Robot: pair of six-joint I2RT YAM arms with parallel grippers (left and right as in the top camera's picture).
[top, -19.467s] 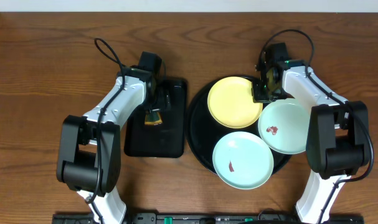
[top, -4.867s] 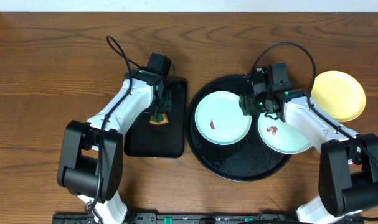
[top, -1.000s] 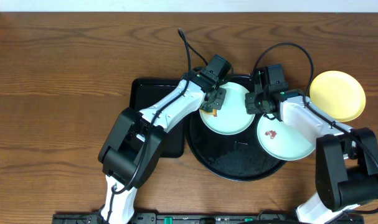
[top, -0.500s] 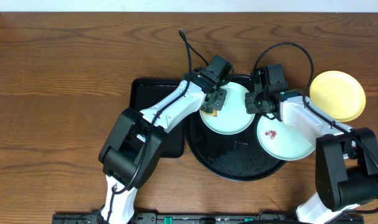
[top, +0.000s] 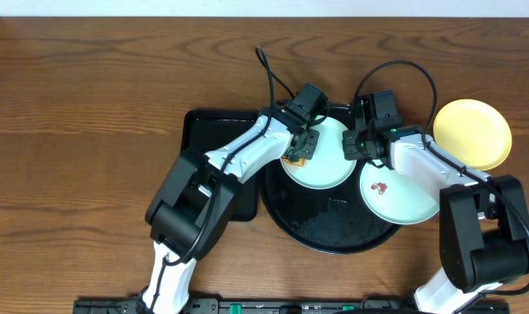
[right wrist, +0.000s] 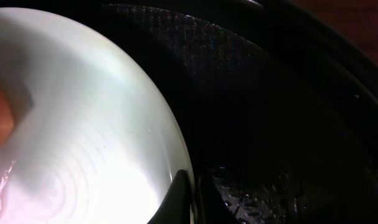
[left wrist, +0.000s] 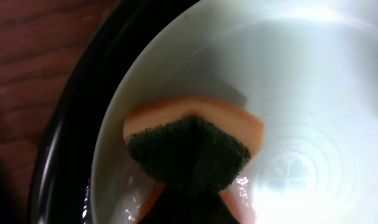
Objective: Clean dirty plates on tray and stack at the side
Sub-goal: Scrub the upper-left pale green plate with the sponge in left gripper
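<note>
Next, I release the orange sponge from my left gripper near the middle of the smaller rectangular black tray (top: 215, 159).
The round black tray (top: 334, 228) holds two pale mint plates. The upper-left plate (top: 327, 166) is pinched at its right rim by my right gripper (top: 355, 145), which is shut on it; in the right wrist view the dark fingers (right wrist: 179, 198) clamp the plate's rim (right wrist: 83, 124) over the tray (right wrist: 288, 124). My left gripper (top: 301, 144) is shut on an orange sponge (left wrist: 187, 149) with a green pad, pressed flat on that plate (left wrist: 301, 93). The second mint plate (top: 402, 196) carries a reddish smear. A pale yellow plate (top: 473, 133) lies on the table, right of the tray.
A smaller rectangular black tray (top: 213, 126) lies left of the round one, partly under my left arm. Both arms reach in over the round tray's back half. Brown wooden table (top: 90, 105) surrounds everything.
My left gripper has carried the sponge from the smaller tray onto the mint plate. The yellow plate has moved off the round tray onto the table, and the mint plates have shifted.
</note>
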